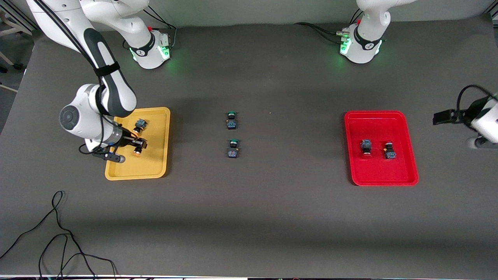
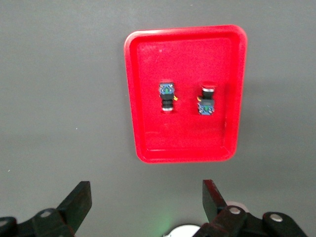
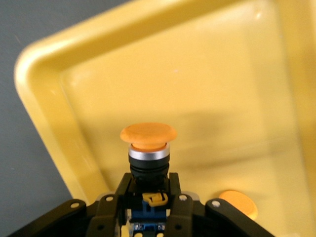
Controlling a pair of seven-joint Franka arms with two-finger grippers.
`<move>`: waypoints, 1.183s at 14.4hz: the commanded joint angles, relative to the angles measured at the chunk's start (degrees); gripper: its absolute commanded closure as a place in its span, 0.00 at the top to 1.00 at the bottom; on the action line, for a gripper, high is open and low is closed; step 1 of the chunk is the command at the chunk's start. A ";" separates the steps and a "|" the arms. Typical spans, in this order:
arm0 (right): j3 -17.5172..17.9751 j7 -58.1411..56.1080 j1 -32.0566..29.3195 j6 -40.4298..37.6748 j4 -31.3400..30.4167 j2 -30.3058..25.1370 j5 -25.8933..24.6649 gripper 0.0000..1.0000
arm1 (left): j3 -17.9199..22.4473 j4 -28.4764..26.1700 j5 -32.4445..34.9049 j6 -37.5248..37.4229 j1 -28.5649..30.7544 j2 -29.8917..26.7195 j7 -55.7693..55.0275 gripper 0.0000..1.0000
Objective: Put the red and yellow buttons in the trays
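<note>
The robot's right gripper should release the yellow button on the yellow tray's bottom [image 1: 138, 153] [image 3: 170, 185], closer to the front camera than the other yellow button.
My right gripper [image 1: 137, 147] is shut on a yellow-capped button [image 3: 148, 134] and holds it low over the yellow tray [image 1: 157, 167], near the tray's end toward the front camera. Its jaws clamp the button's black-and-blue body in the right wrist view [image 3: 148, 195]. A second yellow button [image 1: 140, 124] lies in the same tray, farther from the front camera. Two red buttons [image 1: 365, 147] [image 1: 390, 150] lie side by side in the red tray [image 1: 383, 179]. My left gripper [image 2: 145, 200] is open and empty, high above the table beside the red tray [image 2: 143, 153].
Two green-capped buttons [image 1: 231, 119] [image 1: 232, 148] lie on the dark table between the trays. A loose black cable [image 1: 58, 233] lies near the table's front edge at the right arm's end.
</note>
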 commanded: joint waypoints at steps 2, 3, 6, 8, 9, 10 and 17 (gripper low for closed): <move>1.53 -3.41 -3.90 1.99 -0.52 1.25 -0.97 0.10 | -0.12 1.67 -2.57 -2.72 -3.35 -3.57 0.13 1.00; 1.87 -3.67 -4.70 2.16 -0.26 1.77 -0.89 0.11 | 0.75 1.67 -2.66 -2.89 -5.19 -4.02 -0.05 1.00; 2.23 -3.77 -4.09 5.14 -0.08 3.79 -0.54 0.14 | 6.98 1.58 -2.83 -3.07 -13.97 -4.63 -1.19 1.00; 2.23 -3.77 -4.00 6.21 -0.17 4.59 -0.45 0.14 | 8.23 1.67 -2.92 -2.90 -15.85 -4.73 -1.37 1.00; 2.40 -3.77 -4.09 6.21 -0.08 4.59 -0.45 0.15 | 8.23 1.67 -3.01 -2.98 -15.85 -4.90 -1.46 1.00; 2.49 -3.68 -4.17 6.21 0.27 4.68 -0.45 0.23 | 8.14 1.67 -3.01 -2.90 -15.85 -4.99 -1.46 1.00; 4.16 -3.59 -6.36 3.75 1.15 -3.47 -0.88 1.00 | 8.23 0.96 -2.92 -1.76 -15.67 -4.99 -4.87 1.00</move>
